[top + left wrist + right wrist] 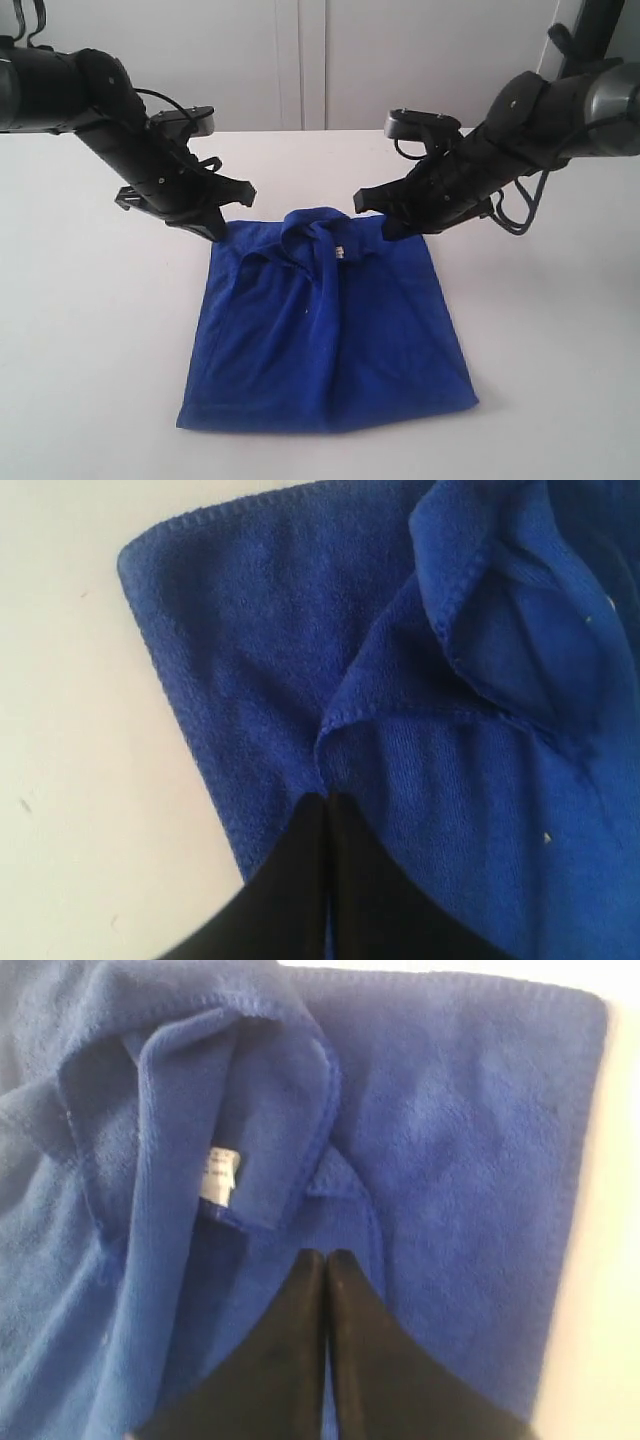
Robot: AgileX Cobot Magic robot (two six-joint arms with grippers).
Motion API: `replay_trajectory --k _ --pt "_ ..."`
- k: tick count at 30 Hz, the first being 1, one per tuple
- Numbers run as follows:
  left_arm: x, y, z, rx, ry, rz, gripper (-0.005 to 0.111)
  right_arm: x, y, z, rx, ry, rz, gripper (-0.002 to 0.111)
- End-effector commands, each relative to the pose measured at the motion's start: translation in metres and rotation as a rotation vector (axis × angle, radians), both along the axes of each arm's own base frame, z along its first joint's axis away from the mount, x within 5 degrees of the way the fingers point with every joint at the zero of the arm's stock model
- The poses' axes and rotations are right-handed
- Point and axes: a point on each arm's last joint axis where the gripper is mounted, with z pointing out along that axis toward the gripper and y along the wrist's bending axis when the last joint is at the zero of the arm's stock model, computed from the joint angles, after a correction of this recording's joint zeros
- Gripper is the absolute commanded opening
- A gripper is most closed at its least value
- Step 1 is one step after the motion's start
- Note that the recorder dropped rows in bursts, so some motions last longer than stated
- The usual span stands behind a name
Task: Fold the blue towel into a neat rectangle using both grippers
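Note:
The towel's upper layer bunches short of its corner, by the white tag; my right gripper should pinch that edge [352,253] and pull it to the corner.
The blue towel [330,340] lies doubled over on the white table [90,350]. Its upper layer's far edge sags into a bunched fold in the middle. A small white tag [340,250] shows there. My left gripper [217,232] sits at the towel's far left corner, and my right gripper [388,230] at the far right corner. In the left wrist view the towel [270,650] has a raised fold running straight into the shut left gripper [328,798]. In the right wrist view the towel [470,1130] and its tag [217,1175] lie just beyond the shut right gripper [328,1255], which is empty.
Bare white tabletop surrounds the towel on every side. Pale wall panels [300,60] stand behind the table's far edge. Both black arms slope down from the upper corners of the exterior view.

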Motion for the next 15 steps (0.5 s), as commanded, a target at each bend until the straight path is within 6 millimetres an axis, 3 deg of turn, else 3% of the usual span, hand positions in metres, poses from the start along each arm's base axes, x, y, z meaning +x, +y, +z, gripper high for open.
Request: replay_trajectory --k 1,4,8,13,15 --pt "0.01 -0.005 -0.011 -0.012 0.039 0.0 0.0 0.017 0.005 -0.005 0.029 -0.005 0.016 0.0" --pt "0.017 -0.008 -0.021 -0.009 0.053 0.0 0.0 0.035 0.011 -0.007 0.055 -0.025 0.004 0.0" --pt "0.023 -0.011 -0.03 -0.016 0.064 0.007 0.0 0.045 0.018 -0.015 0.107 -0.033 0.014 0.0" --pt "0.023 -0.011 -0.031 -0.014 0.068 0.007 0.0 0.038 0.022 -0.03 0.128 0.076 0.057 0.0" --pt "0.022 -0.011 -0.032 -0.012 0.077 0.003 0.0 0.037 0.02 -0.03 0.127 0.128 -0.01 0.0"
